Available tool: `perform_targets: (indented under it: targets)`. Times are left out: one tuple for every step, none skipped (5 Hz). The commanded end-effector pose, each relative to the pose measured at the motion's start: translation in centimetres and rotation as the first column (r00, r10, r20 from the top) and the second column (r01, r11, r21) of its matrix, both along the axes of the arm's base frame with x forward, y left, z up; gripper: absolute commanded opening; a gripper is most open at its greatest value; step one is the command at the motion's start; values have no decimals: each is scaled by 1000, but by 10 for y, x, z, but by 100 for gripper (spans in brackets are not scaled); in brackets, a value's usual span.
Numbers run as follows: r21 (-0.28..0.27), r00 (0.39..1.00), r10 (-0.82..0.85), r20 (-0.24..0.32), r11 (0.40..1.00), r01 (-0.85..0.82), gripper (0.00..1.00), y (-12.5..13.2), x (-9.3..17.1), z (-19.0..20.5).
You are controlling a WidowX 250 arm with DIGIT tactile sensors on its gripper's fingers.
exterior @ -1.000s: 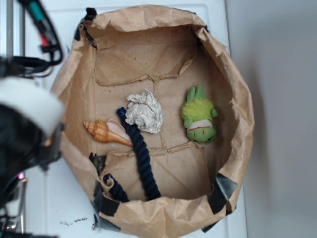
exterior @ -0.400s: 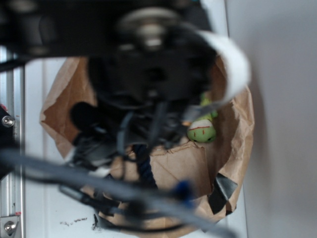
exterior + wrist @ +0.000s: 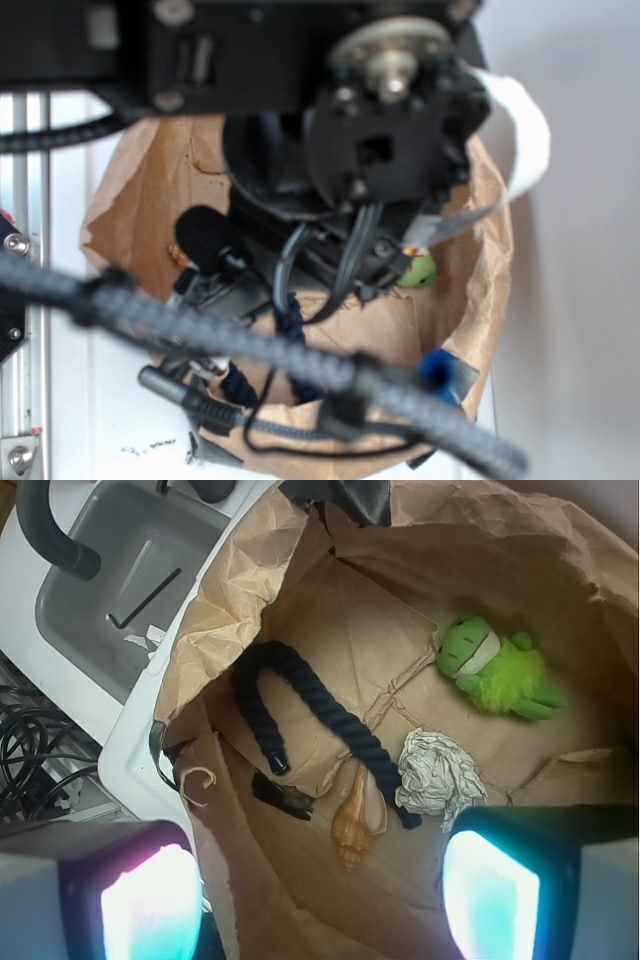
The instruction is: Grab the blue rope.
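Next, I close my gripper on the middle of the blue rope's longer leg (image 3: 293, 325) (image 3: 347, 729), between its bend and the rope's end next to the crumpled white paper ball.
The blue rope (image 3: 300, 690) lies bent in a hook shape on the floor of the brown paper bin (image 3: 240, 570). One end lies by the crumpled paper, the other near the bin's left wall. In the exterior view only a short piece of the blue rope (image 3: 291, 325) shows under the arm. My gripper (image 3: 320, 905) is open and empty, high above the bin. Its glowing fingertips (image 3: 150, 905) frame the bottom of the wrist view. The rope lies below and ahead of the jaws, apart from them.
An orange seashell (image 3: 355, 820), a crumpled white paper ball (image 3: 438, 772) and a green plush toy (image 3: 495, 660) lie in the bin too. A grey tray (image 3: 120, 570) stands outside at the upper left. The arm and its cables (image 3: 300, 360) hide most of the exterior view.
The arm swung in from the left over the bin. It now covers most of the exterior view, hiding the shell, the paper and most of the rope.
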State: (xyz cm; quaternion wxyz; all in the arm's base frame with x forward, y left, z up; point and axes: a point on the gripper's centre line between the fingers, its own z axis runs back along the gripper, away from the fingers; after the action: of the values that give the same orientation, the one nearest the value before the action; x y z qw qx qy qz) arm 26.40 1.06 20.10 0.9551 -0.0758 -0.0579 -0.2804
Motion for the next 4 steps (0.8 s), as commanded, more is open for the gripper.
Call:
perform_targets:
  targets:
    - [-41, 965, -148, 216, 986, 160, 100, 18, -35, 14]
    - [38, 942, -191, 276, 981, 188, 100, 25, -35, -9]
    - [102, 947, -182, 263, 982, 160, 100, 38, -17, -33]
    - [125, 960, -168, 223, 982, 142, 100, 30, 2, -40]
